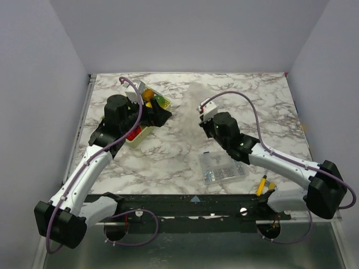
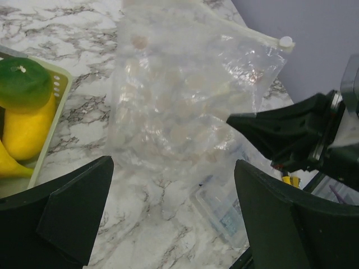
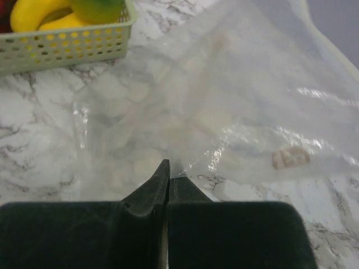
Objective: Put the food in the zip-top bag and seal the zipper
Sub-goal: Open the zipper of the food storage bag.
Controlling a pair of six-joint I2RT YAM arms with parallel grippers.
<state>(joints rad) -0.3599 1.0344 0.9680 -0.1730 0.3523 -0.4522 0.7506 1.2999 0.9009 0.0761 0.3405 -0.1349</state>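
Note:
My left gripper will take the bag's opposite side (image 1: 183, 124) before my right gripper takes a new hold, because my right gripper pinches a fold of film away from the zipper.
The zip-top bag (image 2: 179, 95), clear with white dots, is held up off the marble between the two arms. Its zipper (image 2: 247, 33) runs along the top edge to a white slider. My right gripper (image 3: 168, 168) is shut on a fold of the bag's film, and in the left wrist view its black tip (image 2: 233, 119) touches the bag's right side. My left gripper (image 2: 174, 185) is open and holds nothing, just short of the bag (image 1: 188, 98). The food, a green fruit (image 2: 22, 84) and yellow pieces (image 2: 25, 131), lies in the lattice basket (image 2: 59, 95) to its left.
A rigid clear box of small parts (image 1: 222, 167) sits on the marble in front of the right arm, with a yellow-handled tool (image 1: 262, 185) near the front edge. The basket (image 1: 140, 134) stands at the left under the left wrist. Grey walls close in three sides.

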